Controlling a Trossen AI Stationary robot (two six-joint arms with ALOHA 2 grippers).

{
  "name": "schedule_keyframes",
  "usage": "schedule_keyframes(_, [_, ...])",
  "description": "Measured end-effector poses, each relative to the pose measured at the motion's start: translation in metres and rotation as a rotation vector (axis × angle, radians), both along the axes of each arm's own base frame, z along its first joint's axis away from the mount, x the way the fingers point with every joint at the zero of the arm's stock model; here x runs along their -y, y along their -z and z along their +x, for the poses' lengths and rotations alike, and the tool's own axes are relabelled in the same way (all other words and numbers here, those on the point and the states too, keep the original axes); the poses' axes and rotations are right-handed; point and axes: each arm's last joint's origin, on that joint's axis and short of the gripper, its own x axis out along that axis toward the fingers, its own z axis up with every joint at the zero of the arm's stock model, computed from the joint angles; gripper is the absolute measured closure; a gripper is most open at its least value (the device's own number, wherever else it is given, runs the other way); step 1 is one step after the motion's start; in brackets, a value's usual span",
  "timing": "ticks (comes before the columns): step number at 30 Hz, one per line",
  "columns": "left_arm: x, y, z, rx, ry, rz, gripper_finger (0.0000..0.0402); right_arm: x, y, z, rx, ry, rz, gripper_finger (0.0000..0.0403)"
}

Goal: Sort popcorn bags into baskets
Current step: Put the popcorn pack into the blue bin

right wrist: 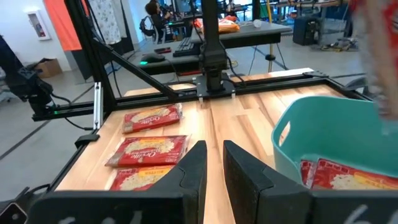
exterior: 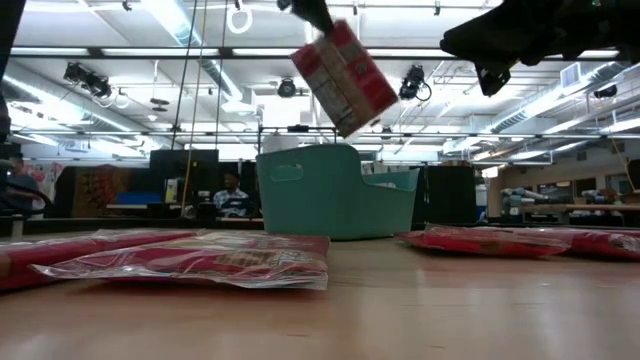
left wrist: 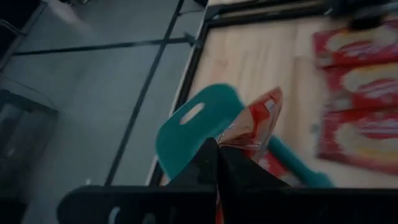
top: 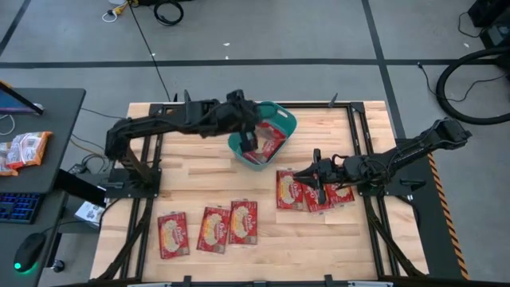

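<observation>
Next, my left gripper lets go of the red popcorn bag on top of the bags inside the teal basket point(top: 270, 143) point(left wrist: 273, 167).
My left gripper point(top: 249, 137) is over the teal basket point(top: 279, 118) and is shut on a red popcorn bag point(exterior: 345, 78), which hangs in the air above the basket point(exterior: 335, 190). More bags lie inside the basket point(right wrist: 339, 175). My right gripper point(top: 309, 172) hovers over a group of bags point(top: 291, 190) at the table's right. Its fingers point(right wrist: 214, 160) are slightly apart with nothing between them. Three further bags point(top: 213, 229) lie flat near the table's near edge. My left gripper pinches the bag between its two shut fingers point(left wrist: 217, 165) at the bag's upper end point(left wrist: 239, 134), coming from above. The bag is lifted clear and hangs tilted below the fingers, over the basket's near wall point(left wrist: 186, 127).
The table's black frame rails point(top: 358, 143) run along its edges. A side desk with a packet point(top: 24, 150), a keyboard and a mouse stands off the left edge. Bare wood point(top: 199, 171) lies between the basket and the near bags. A person point(exterior: 230, 190) sits far behind the table.
</observation>
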Motion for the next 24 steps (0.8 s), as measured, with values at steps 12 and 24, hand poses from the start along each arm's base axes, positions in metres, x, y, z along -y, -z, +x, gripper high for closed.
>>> schedule_keyframes(12, [-0.067,0.046,0.031,-0.055,0.013,0.07,0.0401,-0.005,0.0,-0.001,-0.001,-0.025,0.0,0.0344])
schedule_keyframes(24, [-0.121,0.104,0.054,-0.191,-0.007,0.106,0.0401,-0.007,0.001,-0.002,-0.007,-0.019,-0.001,0.0344])
